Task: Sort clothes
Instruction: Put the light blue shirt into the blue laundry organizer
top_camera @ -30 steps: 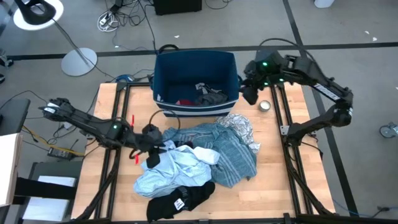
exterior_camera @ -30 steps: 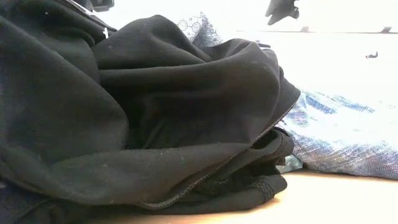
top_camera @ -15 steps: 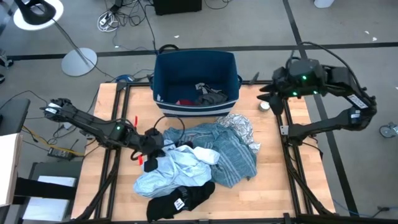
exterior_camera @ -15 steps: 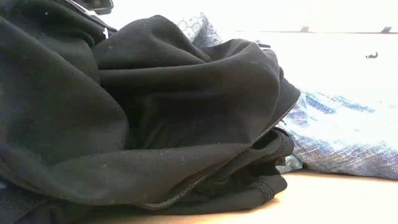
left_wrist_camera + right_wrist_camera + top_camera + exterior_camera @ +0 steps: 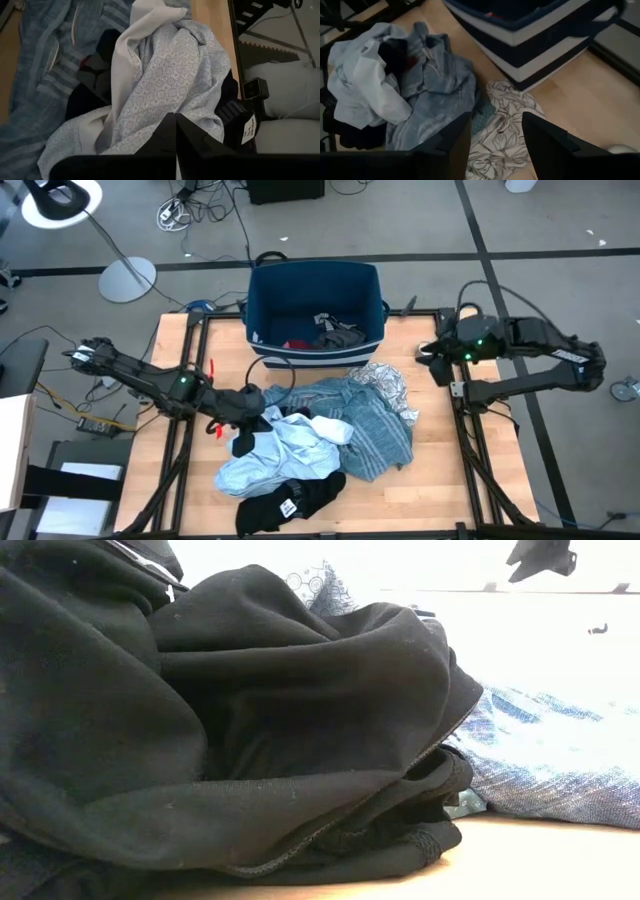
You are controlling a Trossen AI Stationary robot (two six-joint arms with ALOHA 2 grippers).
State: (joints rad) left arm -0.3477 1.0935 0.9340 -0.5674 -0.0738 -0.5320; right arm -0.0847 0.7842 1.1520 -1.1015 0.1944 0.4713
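Observation:
The closed fingers of my left gripper are above the light blue shirt's bunched fabric, so I should open them, move lower and pinch a shirt fold (image 5: pixel 257 461) before lifting.
The clothes lie heaped on the wooden table in front of the dark blue bin (image 5: pixel 315 280). The heap holds a light blue shirt (image 5: pixel 285 450), a teal striped cloth (image 5: pixel 375 425), a white-and-grey patterned cloth (image 5: pixel 385 385) and a black piece (image 5: pixel 290 502) at the near edge. A small red piece (image 5: pixel 298 343) and a dark cloth (image 5: pixel 338 332) lie inside the bin. My left gripper (image 5: pixel 243 442) is shut at the heap's left edge, over the shirt (image 5: pixel 170 75). My right gripper (image 5: pixel 492 145) hangs open in the air, to the right of the bin. My left gripper has its shut fingertips (image 5: pixel 174 120) over the light blue shirt's patterned fabric (image 5: pixel 172 102) at the heap's left edge, coming slanting down from the table's left. The fingers themselves hide the spot at their tips, so whether they hold any cloth, and by which layers or edge, cannot be told. The shirt still lies on the heap.
Black metal rails (image 5: pixel 185 430) run along the table's left and right sides. In the low view the black piece (image 5: pixel 200 720) fills most of the picture. Bare wood shows between the heap and the right rail (image 5: pixel 440 450). Cables and a lamp stand lie on the floor behind.
My left gripper has shut over the shirt at the heap's left edge, moving slightly toward the table's near edge. My right gripper has swung from beside the bin's right wall toward the table's right and near edges, staying open. The clothes have not visibly moved.

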